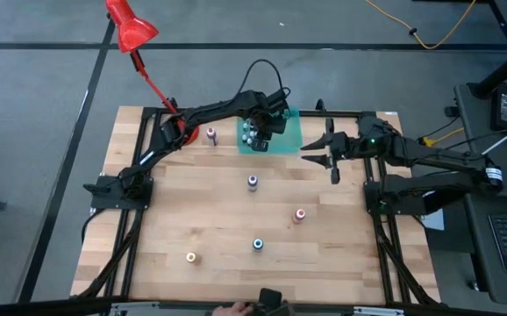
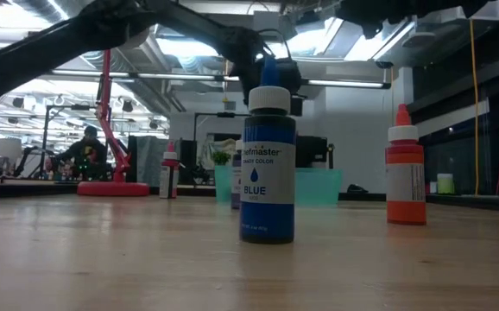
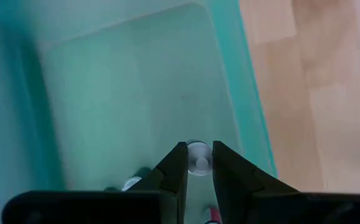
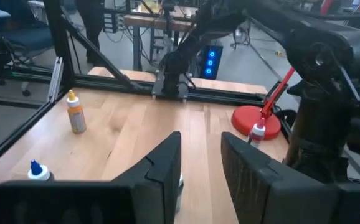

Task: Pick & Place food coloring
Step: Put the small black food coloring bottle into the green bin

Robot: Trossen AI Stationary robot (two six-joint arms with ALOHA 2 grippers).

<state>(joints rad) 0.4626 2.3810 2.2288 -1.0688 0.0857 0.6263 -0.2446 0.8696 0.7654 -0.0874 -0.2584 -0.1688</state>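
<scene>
Next, I release the white-capped bottle from my left gripper on the teal tray's bottom [image 1: 263, 140] [image 3: 194, 159], next to the small whitish bottles.
The food coloring bottles stand scattered on the wooden table: pink [image 1: 210, 134], purple [image 1: 253, 182], red-orange [image 1: 300, 214], blue [image 1: 258, 244] and yellow [image 1: 191, 257]. Several small whitish ones [image 1: 249, 136] stand inside the teal tray [image 1: 290, 140]. My left gripper [image 3: 198, 163] points down into the tray, shut on a white-capped bottle [image 3: 198, 155]. My right gripper [image 1: 332, 156] hovers open just right of the tray and touches nothing. In the low view the blue bottle [image 2: 267, 164] stands nearest and the red-orange one [image 2: 405, 177] to its right. My left gripper pinches a small bottle by its white cap [image 3: 198, 151] between its two fingertips [image 3: 179, 163]. It comes from above, pointing down into the tray. Whether the bottle's base rests on the tray floor is hidden by the fingers.
A red desk lamp [image 1: 131, 26] stands with its base [image 4: 255, 118] at the table's far left, near the pink bottle. The black frame [image 1: 236, 112] runs along the table's edges. A person's hand [image 1: 232, 309] shows at the near edge. Bare wood lies between the scattered bottles.
</scene>
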